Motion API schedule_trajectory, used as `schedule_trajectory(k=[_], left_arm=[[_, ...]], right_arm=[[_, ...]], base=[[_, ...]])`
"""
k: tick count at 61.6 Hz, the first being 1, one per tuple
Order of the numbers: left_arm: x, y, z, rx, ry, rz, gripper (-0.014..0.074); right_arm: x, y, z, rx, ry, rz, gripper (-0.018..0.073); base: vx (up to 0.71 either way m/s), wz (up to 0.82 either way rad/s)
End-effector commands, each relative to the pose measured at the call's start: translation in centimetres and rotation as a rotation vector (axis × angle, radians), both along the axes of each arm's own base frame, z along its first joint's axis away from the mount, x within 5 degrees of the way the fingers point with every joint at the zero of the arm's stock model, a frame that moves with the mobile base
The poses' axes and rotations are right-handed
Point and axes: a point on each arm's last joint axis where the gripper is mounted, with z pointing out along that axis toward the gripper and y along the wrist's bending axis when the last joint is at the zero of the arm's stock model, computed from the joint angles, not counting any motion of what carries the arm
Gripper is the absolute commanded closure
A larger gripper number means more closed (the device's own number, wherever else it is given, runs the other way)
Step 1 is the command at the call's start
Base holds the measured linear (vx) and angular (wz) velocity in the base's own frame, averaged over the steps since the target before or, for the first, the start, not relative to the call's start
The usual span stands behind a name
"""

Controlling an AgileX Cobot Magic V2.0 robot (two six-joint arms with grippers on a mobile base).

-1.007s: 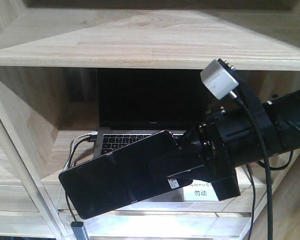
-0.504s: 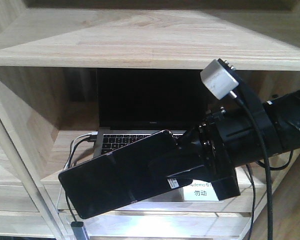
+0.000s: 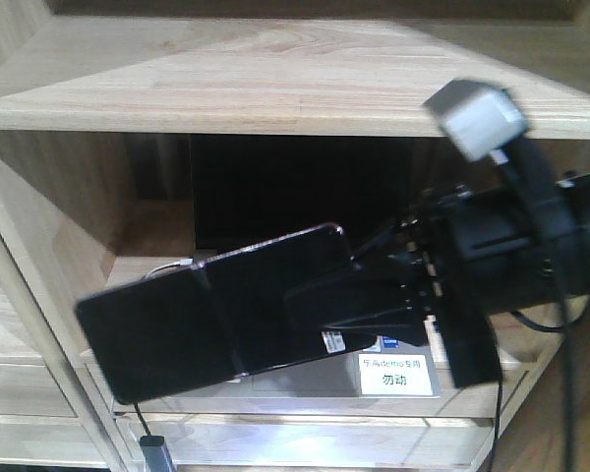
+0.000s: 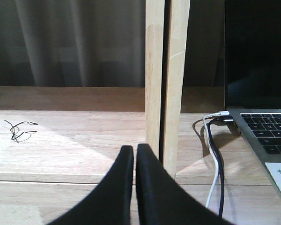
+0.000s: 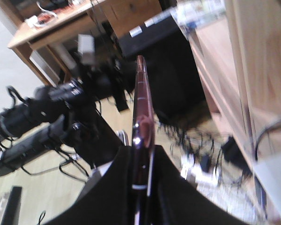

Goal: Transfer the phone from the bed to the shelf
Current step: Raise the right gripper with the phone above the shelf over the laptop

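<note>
My right gripper will let go of the phone on the upper shelf board (image 3: 206, 35) above the laptop.
My right gripper (image 3: 346, 307) is shut on one end of the phone (image 3: 206, 324), a glossy black slab with a crease across it. The phone hangs nearly level in front of the shelf (image 3: 275, 93), at the height of its lower opening. In the right wrist view the phone (image 5: 141, 98) shows edge-on, pinkish, between my fingers (image 5: 171, 187). The exterior view is blurred. My left gripper (image 4: 135, 151) is shut with nothing in it, low over a wooden board beside a shelf upright (image 4: 166, 70). The bed is out of view.
An open laptop (image 3: 275, 187) stands in the lower shelf opening behind the phone, with a white label (image 3: 398, 377) at its front. In the left wrist view, cables (image 4: 213, 154) run from the laptop (image 4: 267, 133). A small wire tangle (image 4: 18, 130) lies on the left board.
The right gripper has lifted the phone. It now sits higher and closer to level, its free end further left. The left gripper shows in no earlier frame.
</note>
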Motion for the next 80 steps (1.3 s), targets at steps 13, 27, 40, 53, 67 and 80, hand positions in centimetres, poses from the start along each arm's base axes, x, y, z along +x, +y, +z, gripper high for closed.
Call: schedule_trajectory(k=[13,27,40,53,67,80], left_arm=[[0.1,0.1,0.6,-0.007,-0.076,0.006,0.0596],[0.1,0.1,0.6,-0.007,-0.076,0.006,0.0596],[0.1,0.1,0.6,-0.007,-0.076,0.006,0.0596],[0.1,0.1,0.6,-0.007,-0.076,0.006,0.0596],[0.1,0.1,0.6,-0.007,-0.076,0.006,0.0596],[0.1,0.1,0.6,-0.007,-0.076,0.006,0.0596]], right_arm=[[-1.1,-0.5,5.6,0.221,-0.151,-0.122,0.0561],[-0.2,-1.2,9.9,0.211,-0.372,-0.267,0.0561],[1.8,-1.6,12.4,0.230,-0.476,-0.430,0.0561],[5.8,-0.2,13.0,0.228,-0.471,-0.428,0.0561],[10.7,1.7,13.3,0.238,-0.457,-0.405,0.0561],[14.8,3.1,12.8,0.260,-0.404,-0.410,0.0561]], base=[[0.00,0.00],[0.00,0.00],[0.00,0.00],[0.00,0.00],[0.00,0.00],[0.00,0.00]])
